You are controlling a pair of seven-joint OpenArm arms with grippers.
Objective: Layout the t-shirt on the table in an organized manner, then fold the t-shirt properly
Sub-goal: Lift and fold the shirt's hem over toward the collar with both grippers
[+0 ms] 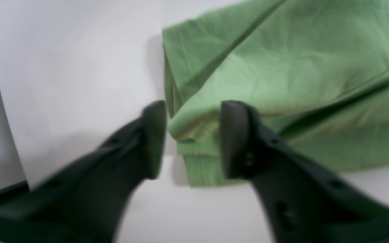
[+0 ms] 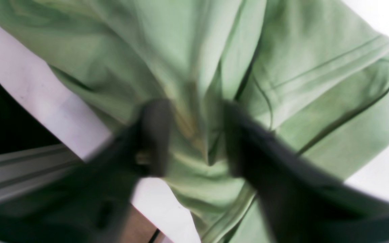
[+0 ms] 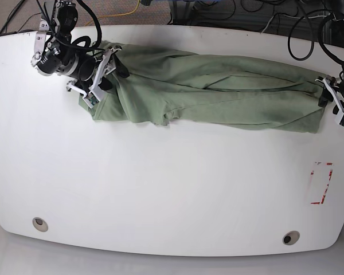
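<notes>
My right gripper is open and empty over the t-shirt's end, so it should close and pinch the cloth (image 2: 238, 71) there before moving the t-shirt away from my base.
The pale green t-shirt (image 3: 218, 91) lies stretched in a long crumpled band across the far side of the white table (image 3: 160, 189). At its right end in the base view, my left gripper (image 3: 332, 100) is open over a raised fold at the hem corner (image 1: 194, 126), one dark finger (image 1: 154, 138) on each side. At the band's left end my right gripper (image 3: 100, 77) is open and empty over bunched fabric (image 2: 194, 135), with creases running into the gap between its fingers (image 2: 155, 135). Collar, placket and logo are hidden in the folds.
Two grey grommet holes (image 3: 39, 223) (image 3: 290, 236) sit near the front edge. A red tape rectangle (image 3: 321, 183) marks the right side. Cables (image 3: 229, 14) lie behind the far edge. The table's curved edge (image 2: 46, 101) runs close beside my right gripper.
</notes>
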